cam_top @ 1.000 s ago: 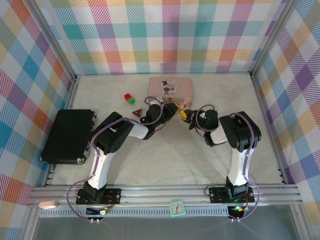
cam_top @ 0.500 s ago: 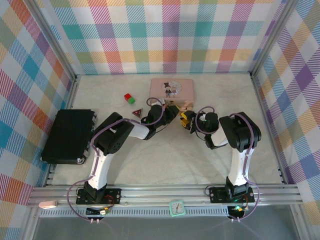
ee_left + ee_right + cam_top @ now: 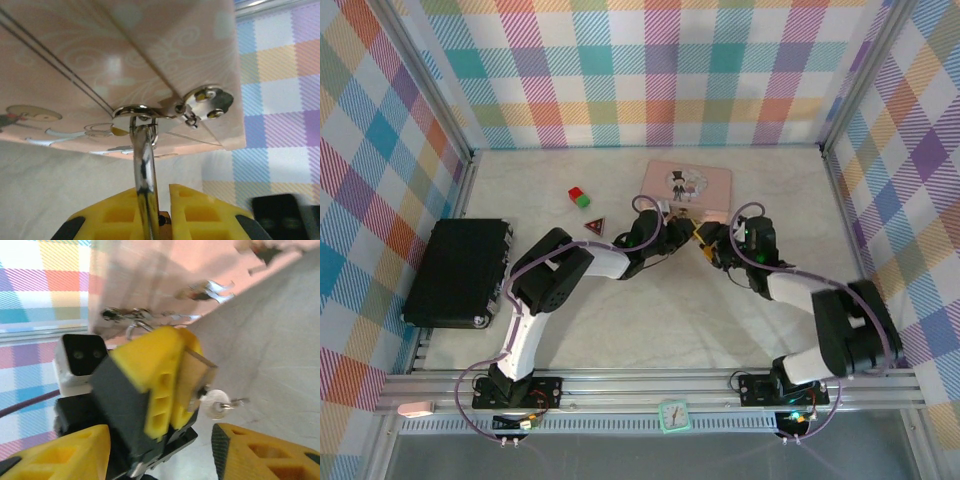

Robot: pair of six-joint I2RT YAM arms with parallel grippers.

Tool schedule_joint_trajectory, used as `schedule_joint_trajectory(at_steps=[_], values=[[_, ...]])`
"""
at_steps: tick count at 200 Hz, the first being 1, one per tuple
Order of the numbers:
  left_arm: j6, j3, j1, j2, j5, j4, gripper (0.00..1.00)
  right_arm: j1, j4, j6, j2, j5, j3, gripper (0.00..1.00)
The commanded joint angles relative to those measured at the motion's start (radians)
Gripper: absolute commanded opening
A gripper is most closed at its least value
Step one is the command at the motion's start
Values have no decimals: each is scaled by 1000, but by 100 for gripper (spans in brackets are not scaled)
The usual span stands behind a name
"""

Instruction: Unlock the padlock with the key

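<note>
I will open my left gripper, which is holding the padlock's body while the shackle hangs in the clasp, and take the shackle (image 3: 142,136) near the clasp.
The pink tin (image 3: 690,183) lies at the back of the table. The brass padlock (image 3: 196,374) hangs by its thin silver shackle (image 3: 144,175) from the tin's clasp (image 3: 150,111). My left gripper (image 3: 678,227) is shut on the padlock, its yellow fingers (image 3: 210,212) on either side of the body. The key (image 3: 216,403), with a round silver head, sticks out of the padlock's underside. My right gripper (image 3: 712,243) is open just right of the left one, and its fingers (image 3: 265,452) are spread wide below the key, not touching it.
A red and a green cube (image 3: 578,196) and a red triangle piece (image 3: 595,227) lie left of the tin. A black case (image 3: 458,270) sits at the left edge. Plaid walls close in the back and sides.
The tin has slid to the right, and both grippers have moved right with it. The right arm has swung out to the right, its elbow now near the table's front.
</note>
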Motion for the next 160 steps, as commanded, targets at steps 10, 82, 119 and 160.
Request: schedule_joint_trajectory(at_steps=[10, 82, 119, 160], values=[[35, 5, -5, 3, 18, -29, 0, -6, -466, -343, -152, 162, 83, 61], [103, -13, -18, -18, -5, -126, 13, -6, -706, -537, -244, 275, 152, 65], [121, -57, -10, -88, -21, -173, 45, 1, -760, -621, -230, 265, 200, 66], [140, -182, 40, -242, -50, -201, 57, 88, -800, -700, -172, 311, 264, 66]])
